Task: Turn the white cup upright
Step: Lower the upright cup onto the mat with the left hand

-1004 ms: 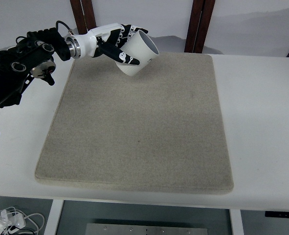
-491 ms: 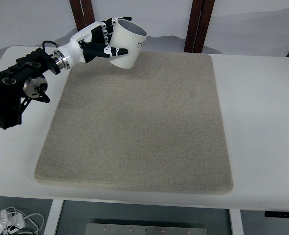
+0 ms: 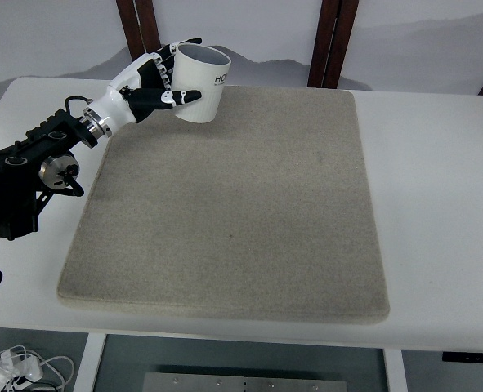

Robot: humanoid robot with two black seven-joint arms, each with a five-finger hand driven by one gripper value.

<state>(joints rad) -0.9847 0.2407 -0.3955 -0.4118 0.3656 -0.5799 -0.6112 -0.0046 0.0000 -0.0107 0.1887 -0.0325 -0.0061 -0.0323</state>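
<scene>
I'll release the white cup with my left gripper on the beige mat, just inside the far corner (image 3: 184, 154) nearest that gripper.
The white cup (image 3: 203, 82) is held nearly upright at the far left corner of the beige mat (image 3: 233, 212), its open rim facing up and dark print on its side. My left hand (image 3: 172, 75) is shut on the cup, fingers wrapped around its left side, thumb across the front. The black left arm comes in from the left edge. I cannot tell whether the cup's base touches the mat. The right arm is out of view.
The mat lies on a white table (image 3: 437, 196). Dark wooden posts (image 3: 331, 41) rise behind the table's far edge. Cables (image 3: 12, 367) lie on the floor at the lower left.
The left hand has turned the cup from tilted with its mouth toward the upper right to nearly upright. The arm has moved toward the front and toward the left.
</scene>
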